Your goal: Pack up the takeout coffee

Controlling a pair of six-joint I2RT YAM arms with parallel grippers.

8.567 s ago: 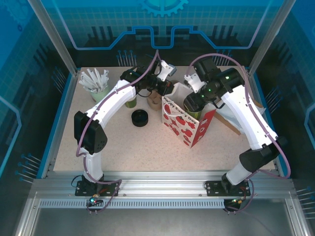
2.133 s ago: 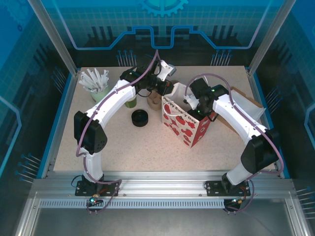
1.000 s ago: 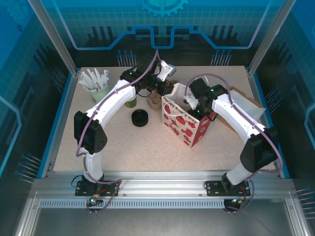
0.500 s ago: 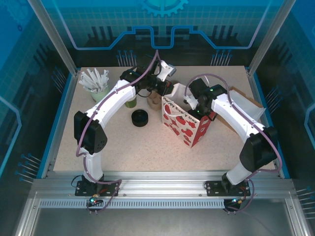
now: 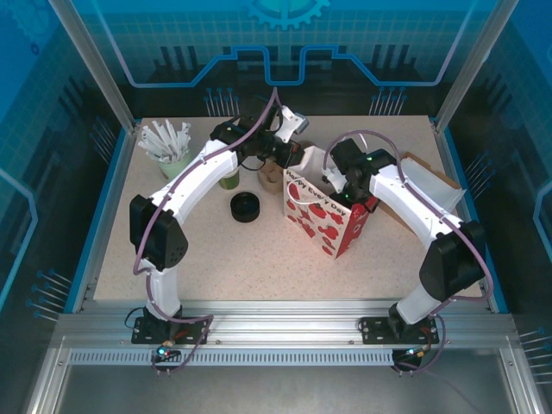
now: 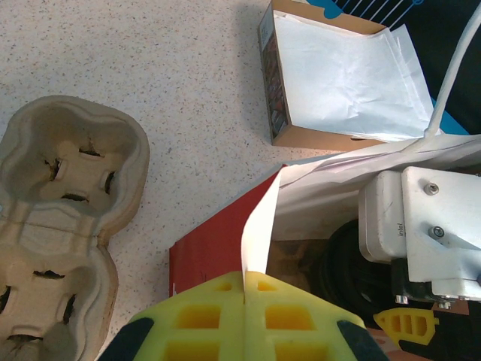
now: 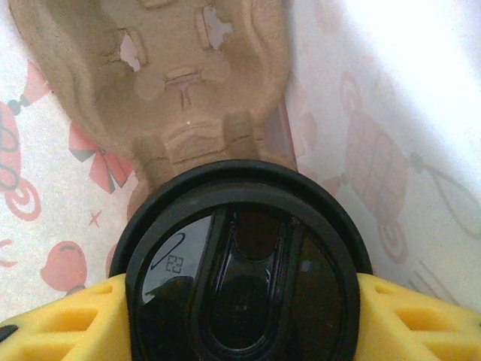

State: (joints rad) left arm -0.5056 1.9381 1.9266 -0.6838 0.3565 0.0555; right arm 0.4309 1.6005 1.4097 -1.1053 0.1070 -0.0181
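Next, my right gripper lets go of the takeout coffee inside the paper bag, against the bag's front side [image 5: 335, 196] [image 7: 197, 226] beside the pulp carrier.
The takeout coffee [image 7: 240, 271] shows from above as a round black lid; its cup body is hidden beneath. My right gripper [image 7: 240, 308] is shut on it, one yellow finger [image 7: 90, 320] on each side. It hangs inside the red-and-white paper bag [image 5: 315, 216], above a brown pulp carrier [image 7: 173, 75] on the bag's floor. In the top view my right gripper [image 5: 345, 185] reaches down into the bag's mouth. My left gripper [image 6: 246, 289] is shut on the bag's white rim [image 6: 259, 226], at the bag's back-left corner [image 5: 293, 164].
A second pulp carrier [image 6: 60, 203] lies on the table left of the bag. A brown box of white paper [image 6: 338, 83] sits to the right of the bag. A pile of black lids [image 5: 245, 207], a green cup [image 5: 228, 178] and a cup of white sticks [image 5: 168, 147] stand at the left.
Several seconds ago my right gripper held the coffee above the bag; it has since come down into it. Over the last second it has hardly moved. The left arm has kept still.
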